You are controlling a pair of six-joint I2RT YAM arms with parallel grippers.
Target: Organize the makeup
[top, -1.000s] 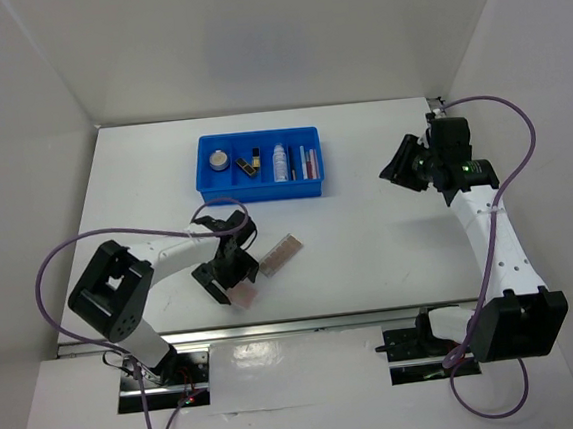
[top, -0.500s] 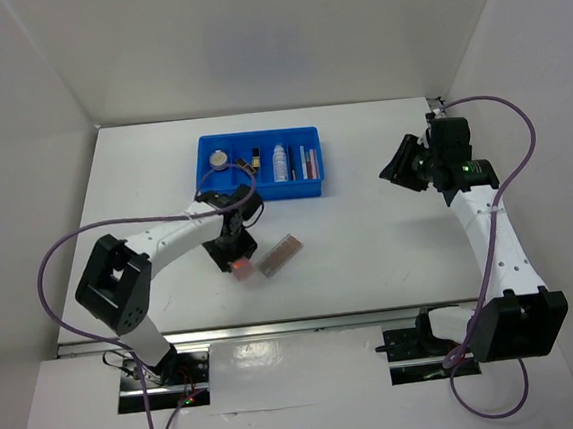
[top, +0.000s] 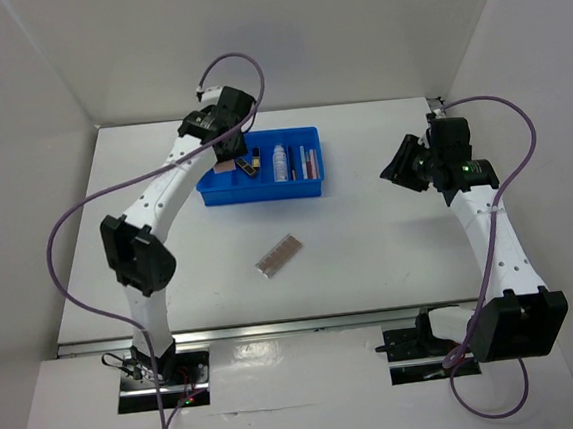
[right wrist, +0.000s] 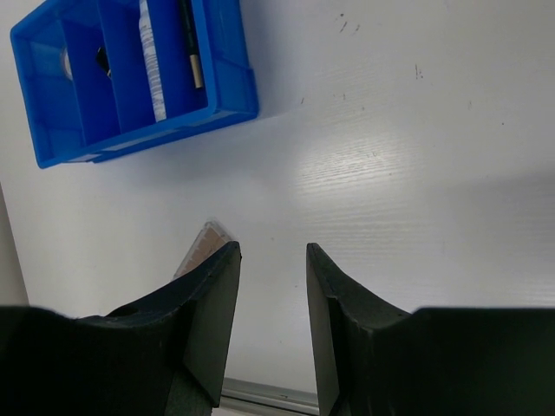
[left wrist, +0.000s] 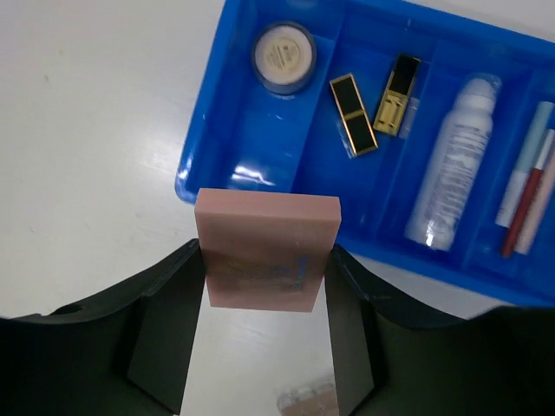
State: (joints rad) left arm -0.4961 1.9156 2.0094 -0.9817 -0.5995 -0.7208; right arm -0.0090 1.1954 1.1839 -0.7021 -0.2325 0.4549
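The robot's left gripper will release the flat pink palette in the tray's end compartment (top: 217, 178) (left wrist: 252, 149), just in front of the round compact.
My left gripper (left wrist: 264, 260) is shut on a flat pink palette (left wrist: 266, 247) and holds it above the near left edge of the blue tray (left wrist: 221, 169). In the top view the gripper (top: 223, 158) hangs over the tray's left end (top: 210, 188). The tray holds a round compact (left wrist: 284, 57), two black-gold lipsticks (left wrist: 353, 126), a white bottle (left wrist: 454, 162) and slim pencils (left wrist: 527, 195). A second clear-cased palette (top: 278, 254) lies on the table. My right gripper (right wrist: 270, 260) is open and empty, above the table at the right (top: 400, 165).
White walls enclose the table on three sides. The tray (right wrist: 227, 104) and the loose palette (right wrist: 201, 247) also show in the right wrist view. A purple cable (top: 229, 69) loops above the left arm.
My left arm has lifted the pink palette from the table's front and swung it far back to the tray's left end. The right arm has not moved.
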